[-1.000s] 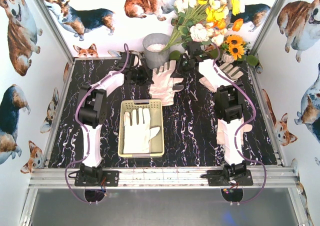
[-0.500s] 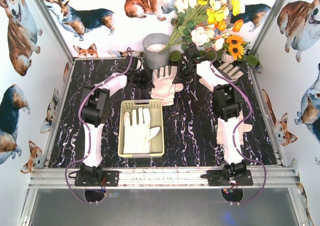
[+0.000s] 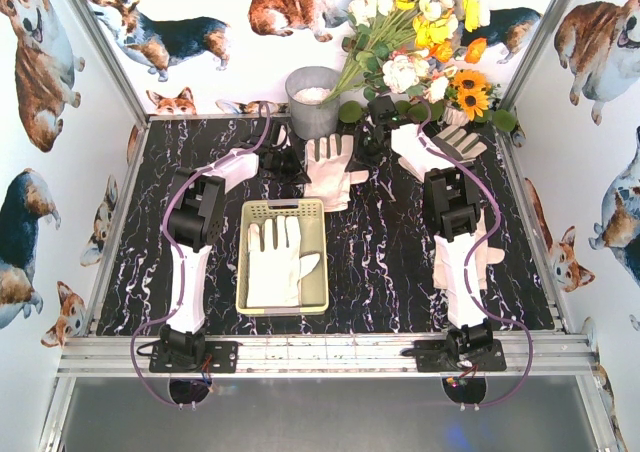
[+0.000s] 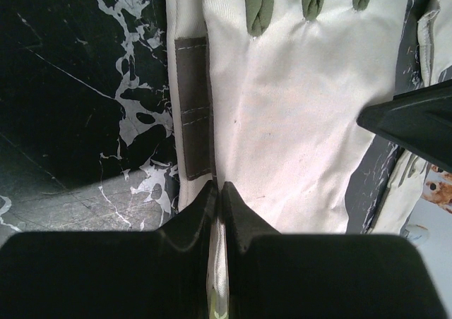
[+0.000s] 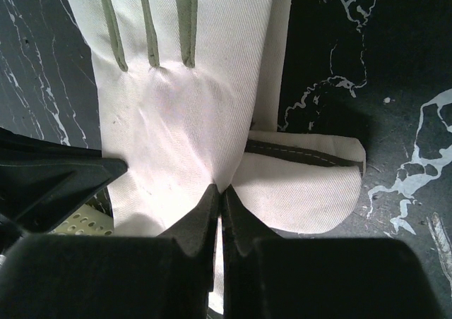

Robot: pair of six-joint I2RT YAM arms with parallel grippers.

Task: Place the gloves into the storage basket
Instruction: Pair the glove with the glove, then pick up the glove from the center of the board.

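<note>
My left fingers pinch only the glove's top layer, missing its dark-striped lower layer, so I should open and grip both layers together (image 4: pixel 210 146).
One glove (image 3: pixel 331 170), cream palm up, is stretched between my two grippers just behind the pale yellow-green storage basket (image 3: pixel 246 272). My left gripper (image 3: pixel 296 164) is shut on its left edge (image 4: pixel 217 189). My right gripper (image 3: pixel 362 152) is shut on its right side by the thumb (image 5: pixel 220 192). The glove shows large in the left wrist view (image 4: pixel 296 114) and the right wrist view (image 5: pixel 183 121). A second glove (image 3: pixel 275 262) lies flat in the basket. A third glove (image 3: pixel 456 143) lies at the back right, partly under my right arm.
A grey metal bucket (image 3: pixel 312 98) and a bunch of flowers (image 3: pixel 420 32) stand at the back, close behind the held glove. A corner of the basket shows in the right wrist view (image 5: pixel 83 224). Side walls fence the black marble table (image 3: pixel 380 262).
Both arms have drawn in, the left elbow moving right. The held glove has shifted slightly right and toward the basket. Both grippers stay shut on it.
</note>
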